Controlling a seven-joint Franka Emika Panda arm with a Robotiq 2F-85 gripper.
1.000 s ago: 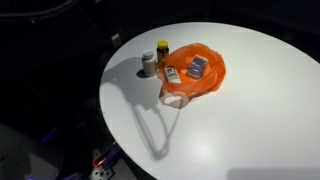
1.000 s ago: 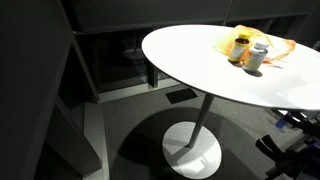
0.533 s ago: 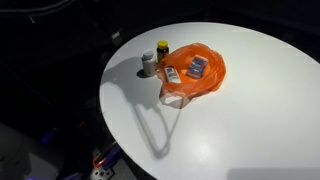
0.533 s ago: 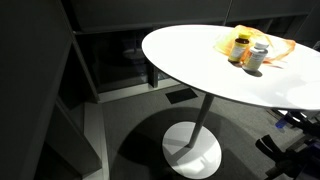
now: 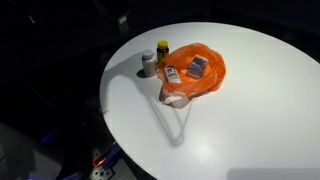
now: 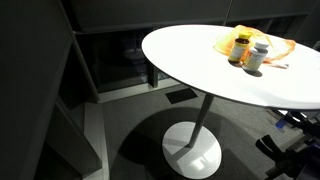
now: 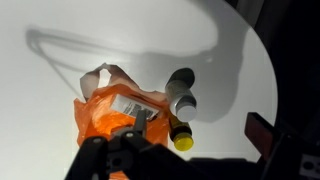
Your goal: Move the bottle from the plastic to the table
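The robot's gripper will close on the body of the labelled bottle (image 5: 172,75) (image 7: 135,106) inside the orange plastic bag, between the grey item and the standing grey bottle.
An orange plastic bag (image 5: 195,72) lies on the round white table (image 5: 250,120); it also shows in the wrist view (image 7: 105,118) and in an exterior view (image 6: 275,48). Two bottles stand upright at its edge, touching each other. One is grey with a white cap (image 5: 148,63) (image 6: 258,56) (image 7: 183,92). The other is dark with a yellow cap (image 5: 162,50) (image 6: 241,48) (image 7: 181,135). My gripper (image 7: 197,120) shows only in the wrist view. It is open and empty, above the bottles, with one finger over the bag and the other over bare table.
A labelled flat box (image 5: 172,74) and a grey item (image 5: 198,67) lie on the plastic. A small patch of white table shows through at the bag's front edge. The table edge (image 5: 105,95) is close behind the bottles. The floor below is dark.
The arm's shadow on the table has shifted and shortened in an exterior view. The bottles and the bag have not moved.
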